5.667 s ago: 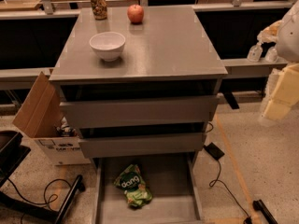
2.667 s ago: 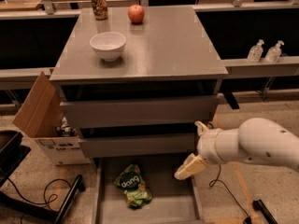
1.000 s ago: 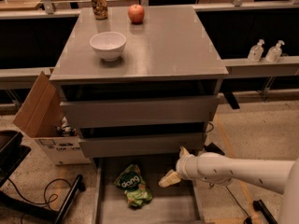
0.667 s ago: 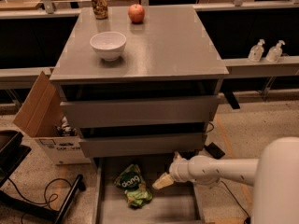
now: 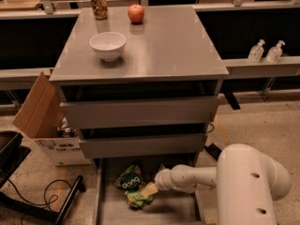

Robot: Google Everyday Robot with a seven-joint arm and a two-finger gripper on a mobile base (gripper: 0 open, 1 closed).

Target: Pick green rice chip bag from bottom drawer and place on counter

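Observation:
I will grip the near end [image 5: 139, 197] of the green rice chip bag, toward the bottom drawer's front.
The green rice chip bag [image 5: 131, 185] lies crumpled on the floor of the open bottom drawer [image 5: 112, 213], left of centre, its dark "dang" patch facing up. My gripper [image 5: 150, 190] reaches in from the right on a white arm, and its cream-coloured tip is right at the bag's right edge, touching or just over it. The counter [image 5: 164, 46] is the grey top of the cabinet above the two shut upper drawers.
On the counter stand a white bowl [image 5: 108, 45], a red apple [image 5: 136, 13] and a can [image 5: 98, 3] at the back. An open cardboard box [image 5: 44, 121] sits on the floor left of the cabinet. Two bottles [image 5: 266, 51] stand on a ledge at the right.
My arm has swung down from the upper right into the bottom drawer and moved left, so the gripper tip now reaches the bag's right edge. The bag has not moved.

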